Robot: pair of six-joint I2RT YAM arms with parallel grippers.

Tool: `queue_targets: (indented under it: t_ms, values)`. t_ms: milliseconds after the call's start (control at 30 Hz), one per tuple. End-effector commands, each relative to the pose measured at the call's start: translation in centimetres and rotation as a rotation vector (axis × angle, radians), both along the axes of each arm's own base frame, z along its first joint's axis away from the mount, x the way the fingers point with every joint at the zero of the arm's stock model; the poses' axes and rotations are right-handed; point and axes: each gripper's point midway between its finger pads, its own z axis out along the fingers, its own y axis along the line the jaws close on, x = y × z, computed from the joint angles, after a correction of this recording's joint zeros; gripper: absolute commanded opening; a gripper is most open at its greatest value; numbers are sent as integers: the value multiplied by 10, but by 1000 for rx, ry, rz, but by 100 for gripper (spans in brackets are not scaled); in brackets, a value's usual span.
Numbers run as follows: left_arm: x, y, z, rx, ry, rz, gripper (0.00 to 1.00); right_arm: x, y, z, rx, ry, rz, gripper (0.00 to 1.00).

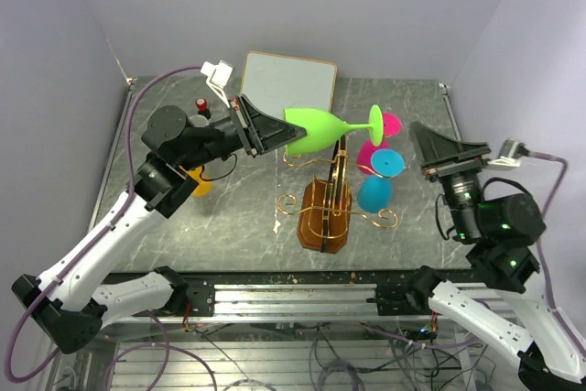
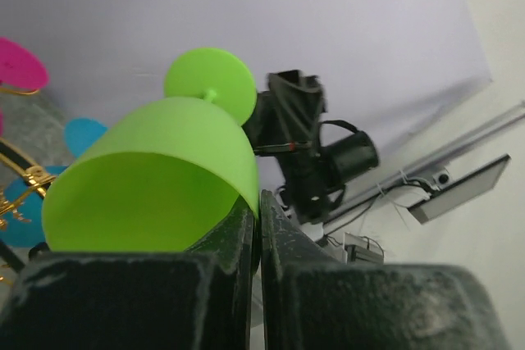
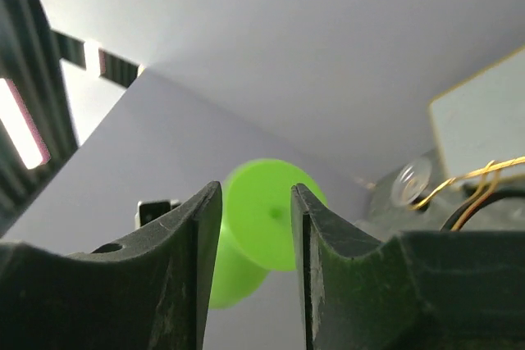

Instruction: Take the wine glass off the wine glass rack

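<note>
Next, my left gripper puts the lime-green wine glass down and lets go on the gray table (image 1: 189, 218), just in front of the yellow object.
A lime-green wine glass (image 1: 316, 130) hangs on its side above the wine glass rack (image 1: 325, 212), bowl to the left and foot to the right. My left gripper (image 1: 282, 132) is shut on the rim of its bowl (image 2: 156, 178), one finger inside and one outside. The rack is a brown violin-shaped stand with gold wire arms (image 2: 29, 174). To the right my right gripper (image 1: 419, 133) stands open and clear of the glass. In the right wrist view the green foot (image 3: 271, 211) shows well beyond the gap, with nothing between the fingers (image 3: 201, 227).
One pink glass (image 1: 389, 123) and one blue glass (image 1: 377, 191) hang on the rack's right arms. A white framed board (image 1: 288, 84) leans at the back. A small red-capped item (image 1: 202, 105) and a yellow object (image 1: 197, 185) sit under the left arm.
</note>
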Motion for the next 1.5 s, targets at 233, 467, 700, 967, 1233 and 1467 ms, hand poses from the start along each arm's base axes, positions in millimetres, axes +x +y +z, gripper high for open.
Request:
queue_targets:
  t_ms: [233,467,700,967,1233,1467]
  values:
    - [32,41,-55,457,106,312,7,-12,-68,8,-601,-34,-319,44]
    - [20,125,-76,722,156,594,7,-30,-68,-7,-814,-100,-252,57]
    - [1,183,-120,906,231,743,7,-39,-77,-17,-813,-79,-248,59]
    - [-1,225,-193,1325,317,795,7,-52,-95,-11,-728,-105,-300,59]
    - [18,222,-244,1511,333,758,7,-57,-84,-28,-688,-75,-217,59]
    - [30,222,-284,1576,398,752,7,-63,-91,-24,-686,-76,-226,60]
